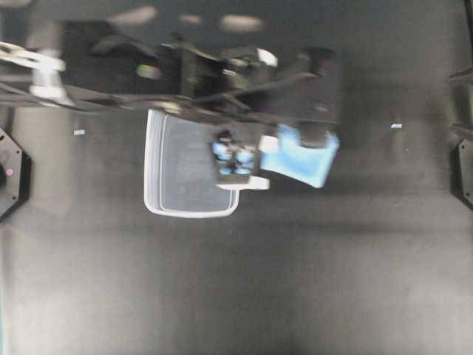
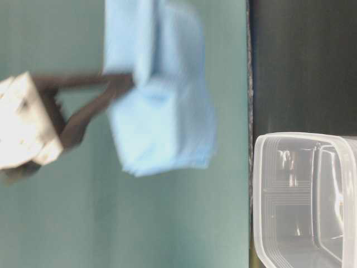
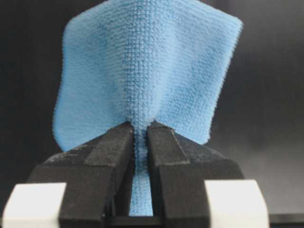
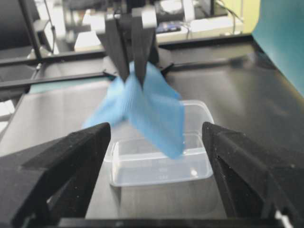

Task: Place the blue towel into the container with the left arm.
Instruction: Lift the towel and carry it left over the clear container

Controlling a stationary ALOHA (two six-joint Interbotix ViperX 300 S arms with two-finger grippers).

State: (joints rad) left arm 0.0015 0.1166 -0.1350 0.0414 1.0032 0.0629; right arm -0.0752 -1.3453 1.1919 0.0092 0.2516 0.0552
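The robot's left gripper will release the blue towel over the middle of the clear container's bottom (image 1: 199,163), inside the container's sides.
The blue towel (image 3: 142,71) hangs bunched in the air, and my left gripper (image 3: 141,128) is shut on a fold of it. From above, the towel (image 1: 299,157) is just right of the container (image 1: 159,166), a clear tub lying on the dark table. The left arm (image 1: 222,74) reaches in from the left above the tub. In the right wrist view, the left gripper (image 4: 132,71) points down and the towel (image 4: 152,114) dangles in front of the container (image 4: 161,173). My right gripper (image 4: 156,127) stands open and apart, facing both, with nothing between its fingers.
The table's edge (image 2: 249,139) runs beside the tub (image 2: 301,234) in the table-level view. A small white mark (image 1: 396,126) lies to the right and another (image 1: 79,132) to the left. A black arm base (image 1: 11,174) sits at the left edge.
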